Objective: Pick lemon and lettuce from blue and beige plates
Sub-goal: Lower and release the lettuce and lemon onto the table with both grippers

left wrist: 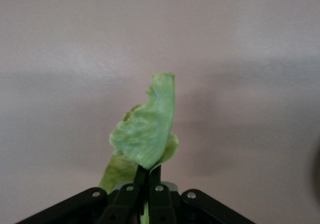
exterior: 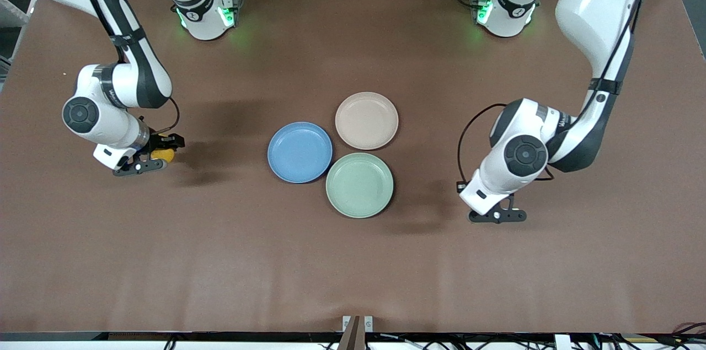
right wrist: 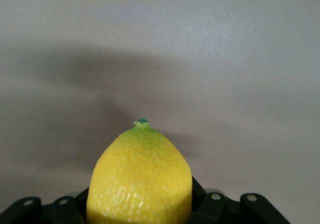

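I should release the yellow lemon with my right gripper on the bare table (exterior: 172, 161) just below its fingertips, facing the blue plate.
My right gripper (exterior: 156, 156) is shut on the yellow lemon (exterior: 164, 155), low over the bare table toward the right arm's end. In the right wrist view the lemon (right wrist: 140, 179) fills the jaws of the gripper (right wrist: 140, 206). My left gripper (exterior: 498, 216) is over the bare table toward the left arm's end. In the left wrist view that gripper (left wrist: 148, 172) is shut on the green lettuce leaf (left wrist: 145, 134), which stands up from the fingers. The arm hides the lettuce in the front view. The blue plate (exterior: 299, 152) and the beige plate (exterior: 366, 120) lie empty at mid table.
An empty mint-green plate (exterior: 359, 184) touches the blue and beige plates and lies nearer to the front camera. The brown table (exterior: 220, 262) spreads wide around the plates. Both arm bases stand along the table's back edge.
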You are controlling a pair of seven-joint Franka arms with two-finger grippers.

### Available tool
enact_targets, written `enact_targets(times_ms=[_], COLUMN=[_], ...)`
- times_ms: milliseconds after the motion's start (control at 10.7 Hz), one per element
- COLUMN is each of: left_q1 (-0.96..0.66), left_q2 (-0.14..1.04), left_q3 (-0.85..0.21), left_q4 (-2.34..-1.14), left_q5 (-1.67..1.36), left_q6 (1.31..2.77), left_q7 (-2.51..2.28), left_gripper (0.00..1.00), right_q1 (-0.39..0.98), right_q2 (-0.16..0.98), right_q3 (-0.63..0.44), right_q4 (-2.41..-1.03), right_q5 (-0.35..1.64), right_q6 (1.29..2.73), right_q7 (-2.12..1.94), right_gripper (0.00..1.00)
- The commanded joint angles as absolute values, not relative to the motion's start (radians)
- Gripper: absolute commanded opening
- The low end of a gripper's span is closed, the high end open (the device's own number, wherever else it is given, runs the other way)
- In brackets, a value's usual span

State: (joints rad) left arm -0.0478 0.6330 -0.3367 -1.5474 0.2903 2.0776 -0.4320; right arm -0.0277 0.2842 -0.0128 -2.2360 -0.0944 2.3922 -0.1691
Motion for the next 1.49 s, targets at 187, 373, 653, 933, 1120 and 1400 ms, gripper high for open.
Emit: enact_targets(times_ms=[187,373,653,933,1120,1400], left_q1=[0.015,0.015,0.047,0.055,0.055,0.069], left_q2=[0.664,0.675,0.666,0.655,0.638,0.606], left_q3=[-0.342,-0.324,-0.325,-0.325,-0.328,-0.334], left_q4=[-1.548,-1.548,-1.554,-1.565,-1.584,-1.597], left_q5=[0.319,0.321,0.304,0.295,0.295,0.296], left_q6=[2.112,2.121,2.132,2.132,2.131,2.115], left_q7=[-0.315,-0.25,-0.255,-0.284,-0.284,-0.276], left_gripper=[0.0,1.0,1.0,1.0,1.0,1.0], right_q1=[-0.051,-0.048,-0.046,-0.043,-0.043,-0.041], right_q2=[0.347,0.382,0.393,0.382,0.332,0.304], right_q3=[-0.005,-0.005,-0.005,-0.005,-0.002,-0.003], right_q4=[-2.263,-2.263,-2.26,-2.255,-2.214,-2.059], right_q5=[-0.066,-0.064,-0.064,-0.064,-0.058,0.003], right_q6=[2.508,2.555,2.565,2.55,2.403,2.121], right_q7=[-0.199,-0.199,-0.192,-0.187,-0.189,-0.189], right_gripper=[0.01,0.02,0.23,1.0,1.0,1.0])
